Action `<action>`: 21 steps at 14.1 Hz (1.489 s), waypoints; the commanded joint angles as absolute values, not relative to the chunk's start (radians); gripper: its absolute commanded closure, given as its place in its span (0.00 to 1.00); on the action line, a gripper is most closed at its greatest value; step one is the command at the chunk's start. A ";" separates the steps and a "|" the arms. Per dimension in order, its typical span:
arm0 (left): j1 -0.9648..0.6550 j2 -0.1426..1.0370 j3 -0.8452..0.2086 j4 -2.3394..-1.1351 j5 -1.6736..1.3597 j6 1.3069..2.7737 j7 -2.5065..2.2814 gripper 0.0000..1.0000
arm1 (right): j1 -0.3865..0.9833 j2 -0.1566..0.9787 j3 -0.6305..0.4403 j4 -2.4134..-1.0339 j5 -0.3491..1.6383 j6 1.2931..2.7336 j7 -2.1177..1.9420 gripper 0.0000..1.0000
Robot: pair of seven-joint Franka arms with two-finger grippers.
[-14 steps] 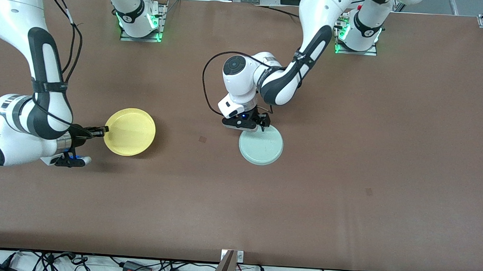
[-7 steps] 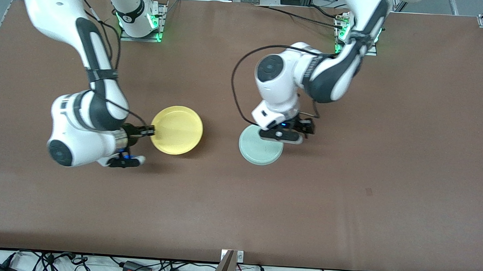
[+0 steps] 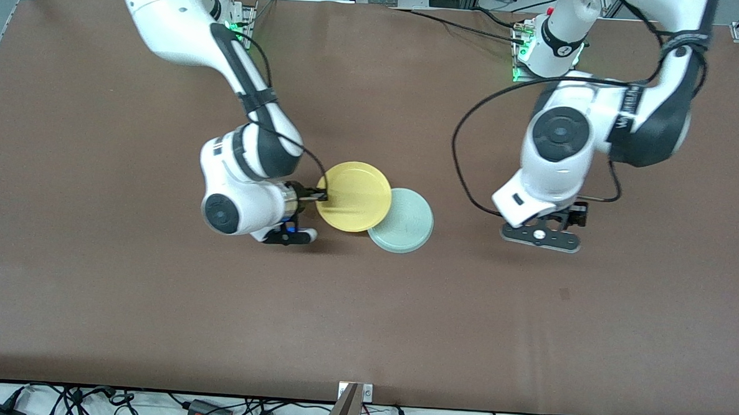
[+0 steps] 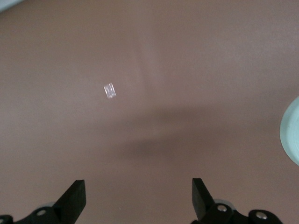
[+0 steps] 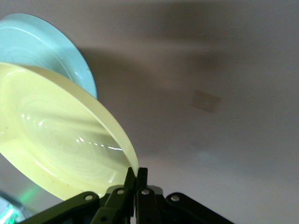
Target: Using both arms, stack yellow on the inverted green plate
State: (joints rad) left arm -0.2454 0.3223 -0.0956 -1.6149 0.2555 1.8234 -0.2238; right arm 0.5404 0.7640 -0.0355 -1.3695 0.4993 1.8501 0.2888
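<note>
I should use my right gripper to release the yellow plate over the middle of the pale green plate's flat bottom side (image 3: pixel 402 216) (image 5: pixel 31 63).
The pale green plate (image 3: pixel 409 227) lies upright on the brown table, hollow side up. My right gripper (image 3: pixel 320 196) is shut on the rim of the yellow plate (image 3: pixel 353 196) and holds it tilted, just above the table, overlapping the green plate's edge on the right arm's side. The right wrist view shows the shut gripper (image 5: pixel 136 176) pinching the yellow plate (image 5: pixel 60 140), with the green plate (image 5: pixel 51 44) past it. My left gripper (image 3: pixel 540 235) is open and empty over bare table, on the left arm's side of the green plate. Its wrist view shows the gripper (image 4: pixel 138 198) spread wide, with a sliver of green plate (image 4: pixel 293 135) at the frame's edge.
A small dark mark (image 3: pixel 564 294) is on the table nearer the front camera than the left gripper. A small clear scrap (image 4: pixel 110 90) lies on the table in the left wrist view. A metal bracket (image 3: pixel 352 397) sits at the table's front edge.
My right arm carried the yellow plate along the table toward the green plate until it overlaps the green plate's edge. My left gripper left the green plate and moved toward the left arm's end.
</note>
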 commanded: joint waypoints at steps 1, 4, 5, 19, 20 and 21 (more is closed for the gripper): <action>-0.170 0.149 -0.114 -1.790 0.128 1.833 -0.161 0.03 | 0.592 0.799 -0.045 -1.342 0.534 1.925 0.383 1.00; -0.117 0.051 -0.115 -1.857 0.066 1.841 -0.155 0.03 | 0.630 0.830 -0.046 -1.341 0.612 2.002 0.393 1.00; -0.106 0.025 -0.115 -1.868 0.034 1.841 -0.147 0.03 | 0.634 0.837 -0.046 -1.341 0.621 2.034 0.391 1.00; 0.000 0.069 -0.098 -1.566 -0.015 1.500 -0.045 0.00 | 0.684 0.885 -0.046 -1.342 0.666 2.165 0.457 1.00; 0.002 0.064 -0.094 -1.572 -0.041 1.499 -0.032 0.00 | 0.680 0.881 -0.046 -1.342 0.666 2.161 0.454 1.00; 0.002 0.060 -0.068 -1.581 -0.075 1.518 -0.019 0.00 | 0.678 0.879 -0.046 -1.342 0.666 2.157 0.454 1.00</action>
State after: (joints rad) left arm -0.0167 0.0431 -0.0889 -1.6145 -0.0134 1.5355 -0.0650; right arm 0.6793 0.8749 -0.0399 -1.3655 0.6480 2.1735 0.4402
